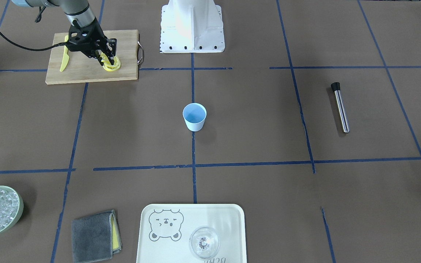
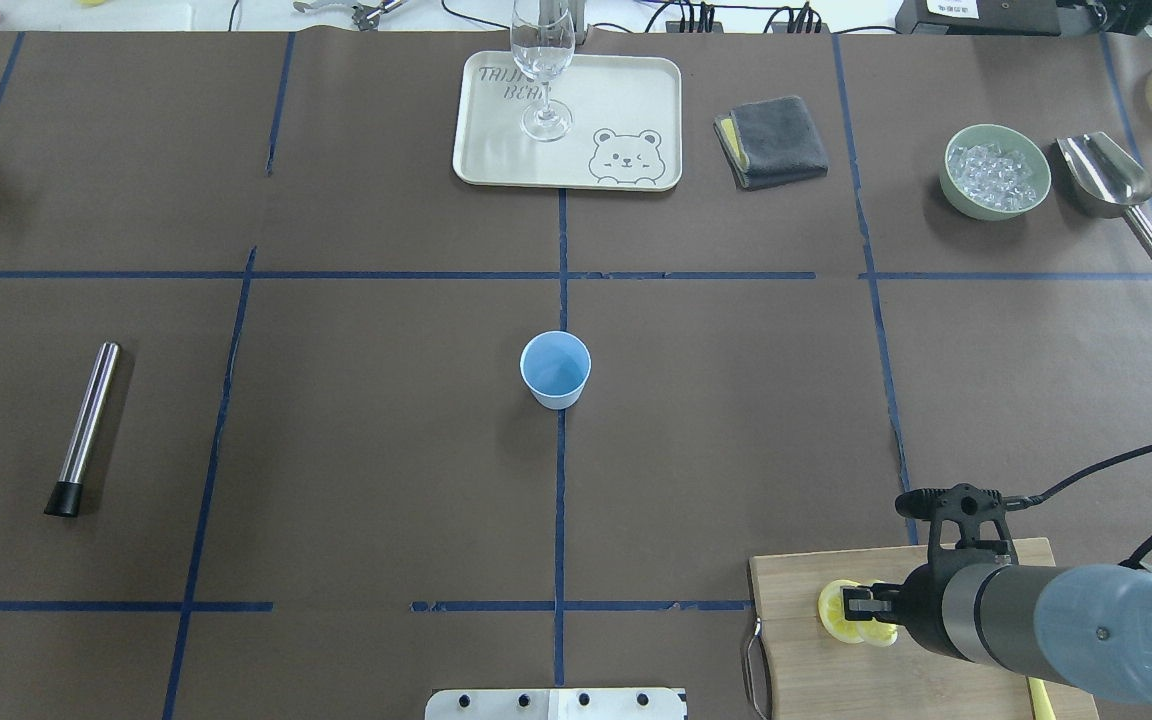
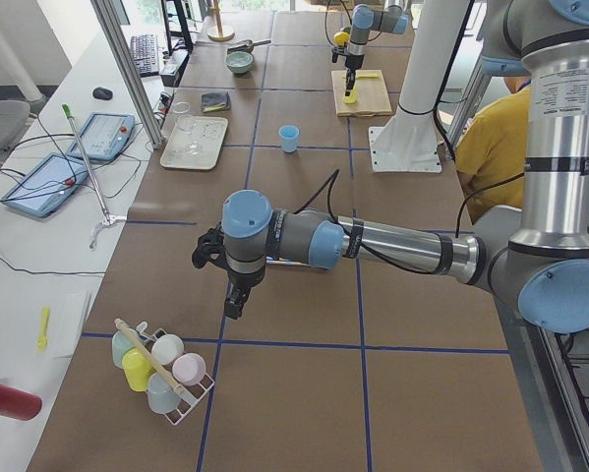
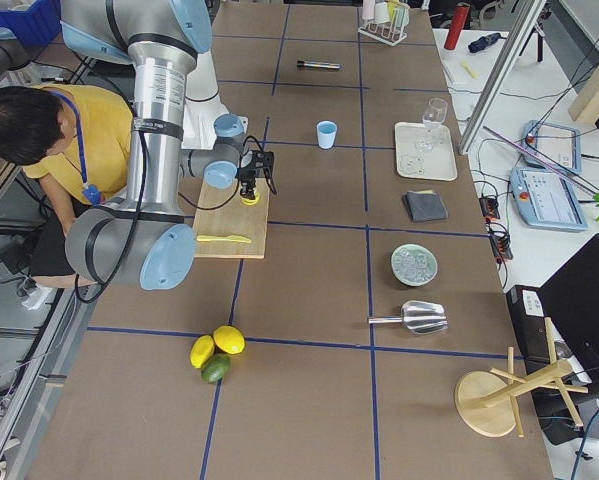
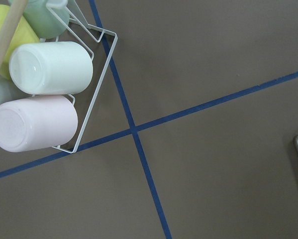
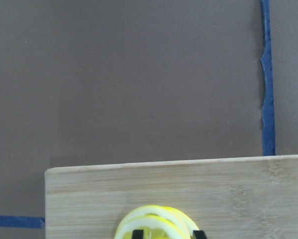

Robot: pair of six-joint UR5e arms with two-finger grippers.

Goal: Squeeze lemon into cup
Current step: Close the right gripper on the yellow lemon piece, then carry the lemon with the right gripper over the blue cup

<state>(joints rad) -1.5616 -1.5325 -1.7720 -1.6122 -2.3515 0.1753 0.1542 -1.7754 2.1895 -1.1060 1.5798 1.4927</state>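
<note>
My right gripper will lift the lemon slice next and carry it above the pale blue cup (image 1: 191,110).
Two yellow lemon slices (image 1: 112,66) overlap on a wooden cutting board (image 1: 86,71), also seen as lemon slices (image 2: 835,612) near the board's edge (image 2: 796,580). My right gripper (image 1: 107,60) is down on them, its fingers closed against one slice that tilts up between them. In the right wrist view the lemon (image 6: 156,221) sits between two black fingertips (image 6: 137,233). The pale blue cup (image 1: 194,117) stands upright and empty at the table's centre (image 2: 555,370), far from the board. My left gripper (image 3: 233,295) hangs over bare table by a cup rack; I cannot tell its state.
A yellow knife (image 1: 64,58) lies on the board. A tray (image 2: 636,90) holds a clear glass (image 2: 542,60). A grey cloth (image 2: 771,140), a green bowl of ice (image 2: 995,171), a metal scoop (image 2: 1111,185) and a steel muddler (image 2: 86,425) lie around. A person (image 4: 49,150) sits behind the robot.
</note>
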